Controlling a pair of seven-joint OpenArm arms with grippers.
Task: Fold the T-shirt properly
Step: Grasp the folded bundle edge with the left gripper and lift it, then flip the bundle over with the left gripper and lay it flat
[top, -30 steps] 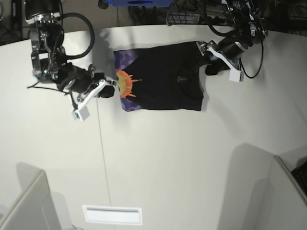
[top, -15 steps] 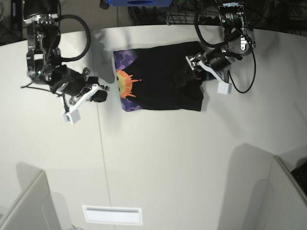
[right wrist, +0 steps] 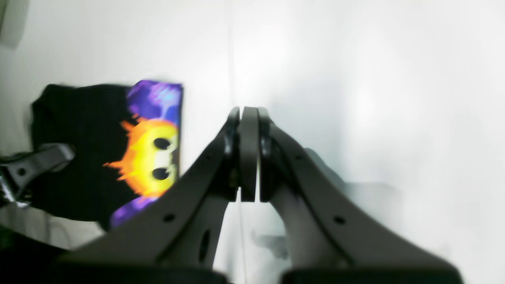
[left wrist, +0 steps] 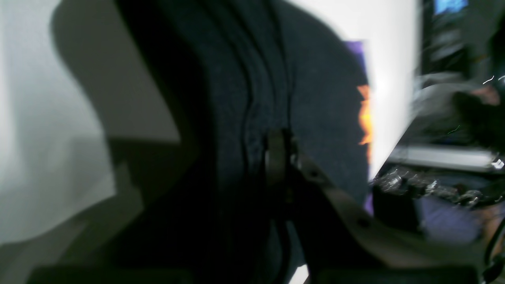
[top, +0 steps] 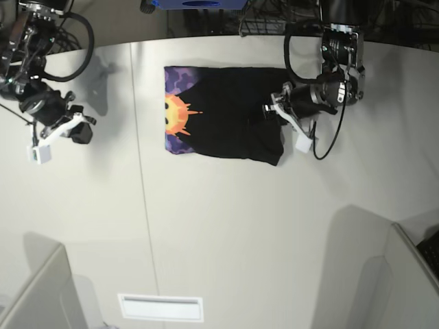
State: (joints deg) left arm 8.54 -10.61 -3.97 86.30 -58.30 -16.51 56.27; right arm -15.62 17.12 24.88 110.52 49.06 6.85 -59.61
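Note:
My left gripper will release the T-shirt's black edge on the bare white table (top: 211,181) just farther from my base than the middle of the shirt.
The T-shirt (top: 226,113) lies folded at the far middle of the white table, black side up, with a strip of the purple print and orange-yellow sun (top: 175,113) along its left edge. My left gripper (top: 269,113) is on the shirt's right part. In the left wrist view it (left wrist: 276,156) is shut, its tips pressed into a ridge of black cloth (left wrist: 244,98). My right gripper (top: 86,131) is off to the left, well clear of the shirt. The right wrist view shows it (right wrist: 246,118) shut and empty above bare table, with the shirt (right wrist: 79,150) beyond it.
A wire basket (top: 274,24) and a blue object (top: 199,3) stand past the table's far edge. A white slot plate (top: 161,307) is set in the table's near part. Grey partitions rise at the bottom left (top: 38,295) and bottom right (top: 405,274).
My right arm pulled back left, away from the shirt. My left gripper moved left and down onto the shirt's right part, and the shirt's right edge shifted leftward and bunched.

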